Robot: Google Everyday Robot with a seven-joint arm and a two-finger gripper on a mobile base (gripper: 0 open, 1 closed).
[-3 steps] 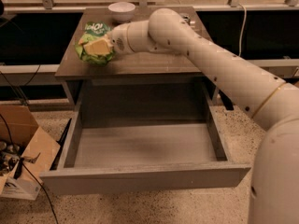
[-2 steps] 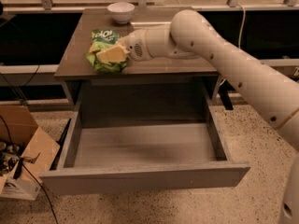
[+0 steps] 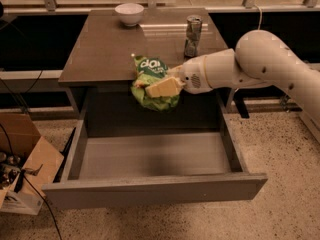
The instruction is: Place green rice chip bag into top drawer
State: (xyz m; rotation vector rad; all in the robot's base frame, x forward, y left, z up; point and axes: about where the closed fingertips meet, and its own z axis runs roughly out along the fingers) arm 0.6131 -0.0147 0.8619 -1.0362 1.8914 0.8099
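My gripper needs to release the green rice chip bag on the middle of the open drawer's grey bottom (image 3: 154, 155). The bag hangs above the drawer's back now.
The green rice chip bag (image 3: 152, 80) is a crumpled light-green bag with white lettering. It hangs in the air past the table's front edge, above the back of the open top drawer (image 3: 150, 191). My gripper (image 3: 161, 89) reaches in from the right on a white arm and is shut on the bag, its pale fingers (image 3: 165, 87) pressed across the bag's middle. The drawer is pulled fully out; its grey inside holds nothing.
A brown-topped table (image 3: 105, 49) carries a white bowl (image 3: 129, 13) at the back and a silver drink can (image 3: 192, 35) at the right. A cardboard box (image 3: 22, 159) with cables stands on the floor at the left. Speckled floor lies to the right.
My gripper has carried the bag from the table's left part forward and to the right, off the tabletop edge and over the open drawer.
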